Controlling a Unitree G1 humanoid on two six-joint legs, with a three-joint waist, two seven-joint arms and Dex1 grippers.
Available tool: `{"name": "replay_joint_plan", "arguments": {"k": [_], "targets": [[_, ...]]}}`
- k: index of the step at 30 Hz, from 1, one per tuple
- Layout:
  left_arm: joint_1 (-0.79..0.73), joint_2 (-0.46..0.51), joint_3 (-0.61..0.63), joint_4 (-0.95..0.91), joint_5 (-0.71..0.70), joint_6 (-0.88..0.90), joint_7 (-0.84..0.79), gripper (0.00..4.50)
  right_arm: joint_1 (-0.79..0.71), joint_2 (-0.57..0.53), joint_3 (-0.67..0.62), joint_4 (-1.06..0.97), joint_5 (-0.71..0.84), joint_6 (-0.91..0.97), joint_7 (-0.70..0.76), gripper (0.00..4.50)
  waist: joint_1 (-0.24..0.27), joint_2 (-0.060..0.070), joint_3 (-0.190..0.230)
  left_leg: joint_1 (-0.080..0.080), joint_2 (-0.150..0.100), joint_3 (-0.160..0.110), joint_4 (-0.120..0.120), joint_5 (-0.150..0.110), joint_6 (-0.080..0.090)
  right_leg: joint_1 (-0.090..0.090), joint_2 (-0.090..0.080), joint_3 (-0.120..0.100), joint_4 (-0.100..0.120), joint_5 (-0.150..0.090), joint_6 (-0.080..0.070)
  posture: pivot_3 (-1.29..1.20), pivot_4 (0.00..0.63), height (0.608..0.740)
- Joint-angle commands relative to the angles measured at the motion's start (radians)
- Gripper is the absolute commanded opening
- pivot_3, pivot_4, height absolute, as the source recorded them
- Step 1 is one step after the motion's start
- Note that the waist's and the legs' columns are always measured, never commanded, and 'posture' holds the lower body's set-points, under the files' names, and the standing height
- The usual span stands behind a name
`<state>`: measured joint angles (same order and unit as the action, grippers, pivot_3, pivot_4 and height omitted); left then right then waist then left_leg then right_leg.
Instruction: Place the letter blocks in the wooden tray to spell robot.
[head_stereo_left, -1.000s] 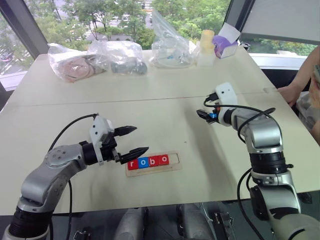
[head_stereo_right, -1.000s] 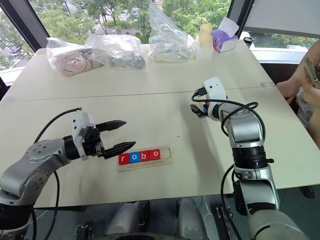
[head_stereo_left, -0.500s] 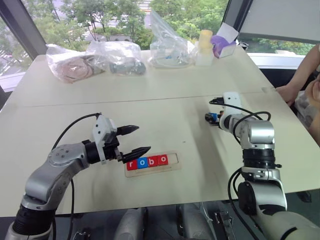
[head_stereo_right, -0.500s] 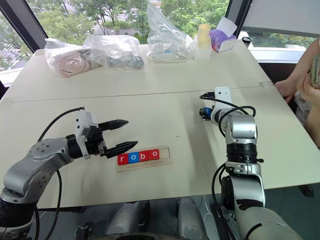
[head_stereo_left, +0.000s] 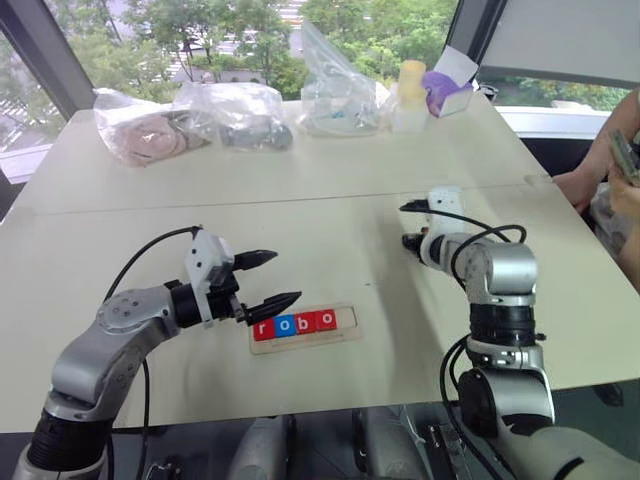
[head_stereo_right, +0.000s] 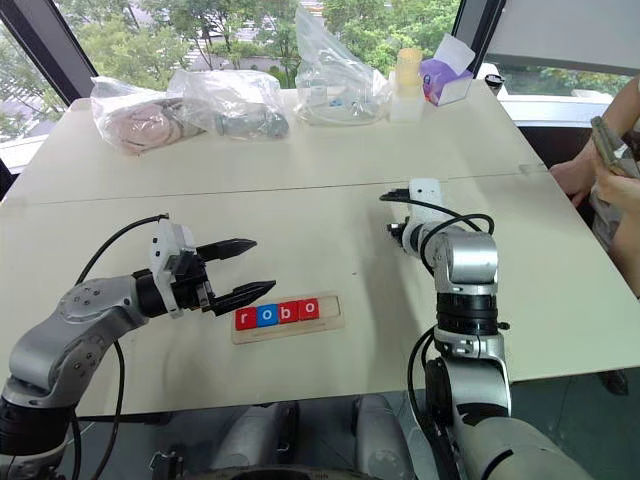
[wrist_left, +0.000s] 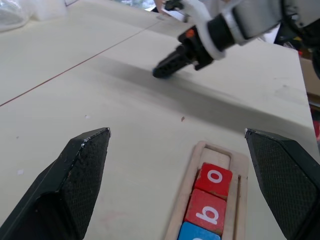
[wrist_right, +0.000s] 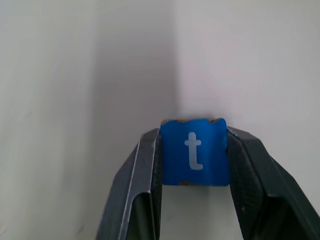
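Note:
The t's side that must meet the red o is under my right gripper's finger, so next I put the t down and grip its top and bottom edges (wrist_right: 193, 121).
The wooden tray (head_stereo_left: 347, 321) lies near the table's front edge. It holds a red r (head_stereo_left: 264, 329), a blue o (head_stereo_left: 286, 325), a red b (head_stereo_left: 306, 323) and a red o (head_stereo_left: 326, 320), with its right end bare. My left gripper (head_stereo_left: 285, 277) hovers open just left of the tray, its fingers (wrist_left: 75, 180) spread wide. Farther back and to the right, my right gripper (head_stereo_left: 410, 242) points down at the table. It is shut on a blue t block (wrist_right: 194, 151), which sits flat between its fingertips.
Several clear plastic bags (head_stereo_left: 240, 112) line the table's far edge, beside a pale bottle (head_stereo_left: 412, 88) and a purple box (head_stereo_left: 450, 92). A person's hand (head_stereo_left: 585, 182) rests at the table's right edge. A seam crosses the tabletop behind both grippers.
My right gripper has closed on the blue t block and shifted slightly left and down toward the table. The left arm has stayed still.

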<state>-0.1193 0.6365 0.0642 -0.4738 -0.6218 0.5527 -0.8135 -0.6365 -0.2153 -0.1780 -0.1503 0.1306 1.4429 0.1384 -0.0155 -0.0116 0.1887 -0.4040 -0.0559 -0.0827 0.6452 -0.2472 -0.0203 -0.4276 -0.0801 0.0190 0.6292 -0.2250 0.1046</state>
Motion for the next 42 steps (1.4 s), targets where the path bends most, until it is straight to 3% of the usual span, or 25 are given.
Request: {"name": "replay_joint_plan", "arguments": {"k": [1,9,17,22,24,28,32,34,36,42], "targets": [[0.005,-0.002,0.016,-0.028,-0.008,-0.02,-0.002,4.5,0.107,0.015,0.01,-0.22,0.102,0.171,0.031,1.19,0.002,0.0,0.0,0.0,0.0,-0.001,0.0,0.0,0.0,0.0,0.0,0.0,0.0,0.0,0.0,0.0,0.15,0.74],[0.018,-0.001,0.009,-0.043,-0.022,-0.002,-0.009,4.5,0.352,0.028,-0.031,-0.493,0.377,0.172,-0.121,1.19,0.001,-0.001,-0.001,0.001,0.0,-0.001,0.0,0.0,0.0,0.001,0.0,-0.001,-0.001,-0.002,-0.003,0.0,0.15,0.74],[0.015,0.012,0.005,-0.044,-0.037,0.018,-0.024,4.5,0.464,-0.137,-0.065,-0.548,0.792,0.172,-0.352,1.19,0.003,-0.001,-0.001,0.0,0.0,0.0,0.0,0.0,0.0,0.002,-0.001,-0.001,-0.003,-0.003,-0.003,0.0,0.15,0.74],[-0.001,0.01,-0.001,-0.032,-0.032,0.018,-0.029,4.5,0.394,-0.274,-0.04,-0.496,0.997,0.172,-0.439,3.65,0.004,-0.001,-0.001,0.0,0.0,-0.001,0.0,0.0,0.0,0.002,-0.001,-0.001,-0.004,-0.003,-0.004,0.0,0.15,0.74],[-0.007,0.007,-0.003,-0.028,-0.03,0.017,-0.029,4.5,0.307,-0.406,-0.002,-0.445,1.027,0.172,-0.35,4.47,0.003,0.0,0.0,-0.001,0.0,0.0,0.001,0.0,0.0,0.003,-0.001,-0.001,-0.005,-0.003,-0.003,0.0,0.15,0.74],[-0.01,0.008,-0.007,-0.025,-0.03,0.012,-0.042,4.5,0.19,-0.64,0.112,-0.369,0.965,0.049,0.014,4.47,0.003,0.0,0.0,-0.002,0.0,0.001,0.002,0.0,0.001,0.003,-0.001,-0.002,-0.009,-0.002,-0.003,0.0,0.15,0.74],[-0.015,0.028,-0.014,-0.028,-0.033,0.008,-0.083,4.5,0.248,-0.923,0.354,-0.278,0.61,-0.489,0.596,4.47,0.005,0.001,0.0,-0.004,0.001,0.001,0.0,-0.002,0.004,0.003,0.0,-0.005,-0.012,-0.003,0.001,0.0,0.15,0.74],[-0.011,0.05,-0.007,-0.032,-0.037,0.005,-0.117,4.5,0.268,-0.953,0.411,-0.184,0.496,-0.724,0.812,4.47,0.002,0.0,0.0,-0.004,0.0,0.003,0.0,-0.003,0.005,0.004,0.0,-0.005,-0.014,-0.002,0.004,0.0,0.15,0.74],[-0.011,0.064,-0.005,-0.026,-0.033,-0.004,-0.141,4.5,0.268,-0.942,0.427,-0.11,0.45,-0.841,0.942,4.47,-0.003,0.001,0.001,-0.004,0.0,0.005,0.0,-0.003,0.005,0.003,-0.001,-0.004,-0.015,-0.002,0.004,0.0,0.15,0.74],[0.014,0.138,0.032,-0.015,-0.035,-0.03,-0.229,4.5,0.226,-0.837,0.509,0.102,0.237,-1.126,1.116,4.47,0.001,0.001,0.002,-0.003,0.001,0.003,0.001,-0.003,0.005,0.003,-0.001,-0.001,-0.014,-0.002,0.0,0.0,0.15,0.74]]}}
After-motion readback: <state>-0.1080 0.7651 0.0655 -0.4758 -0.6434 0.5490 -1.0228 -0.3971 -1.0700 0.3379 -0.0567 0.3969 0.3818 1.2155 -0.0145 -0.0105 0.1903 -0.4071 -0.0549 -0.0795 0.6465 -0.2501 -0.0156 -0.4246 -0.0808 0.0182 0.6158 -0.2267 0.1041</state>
